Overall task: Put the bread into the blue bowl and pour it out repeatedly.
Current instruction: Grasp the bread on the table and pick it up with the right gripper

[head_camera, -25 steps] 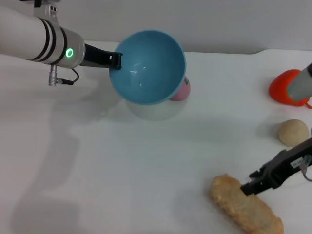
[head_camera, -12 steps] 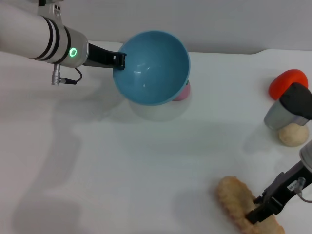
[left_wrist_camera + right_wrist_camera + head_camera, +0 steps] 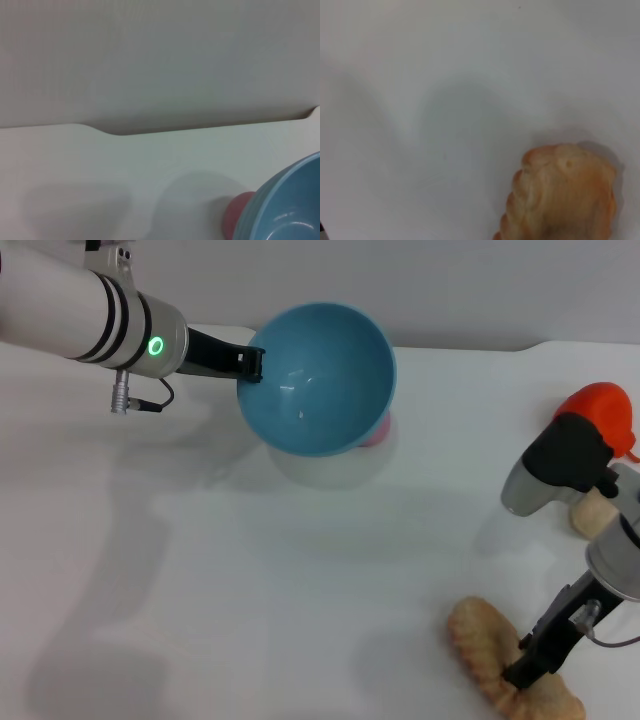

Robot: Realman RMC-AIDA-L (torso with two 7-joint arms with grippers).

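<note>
My right gripper should take hold of the loaf's middle (image 3: 517,664), between its two rounded ends, so that I can carry the bread over to the blue bowl.
The blue bowl (image 3: 318,380) hangs above the back of the table, tipped so its glossy, empty inside faces me. My left gripper (image 3: 250,364) is shut on its left rim. Part of the bowl (image 3: 287,210) shows in the left wrist view. The bread (image 3: 490,655), a ribbed orange-tan loaf, lies at the front right of the table. My right gripper (image 3: 525,672) comes down onto the loaf's middle, touching it. One rounded end of the bread (image 3: 565,195) fills a corner of the right wrist view.
A pink object (image 3: 378,428) sits on the table just behind and under the bowl, also visible as the pink object (image 3: 235,217). At the right edge are an orange-red object (image 3: 603,408) and a beige ball (image 3: 592,517), partly hidden by my right arm.
My right arm swung from a low, sideways reach to a steeper one, and its gripper moved from the loaf's end to its middle. The loaf shifted slightly right. The bowl drifted a little right.
</note>
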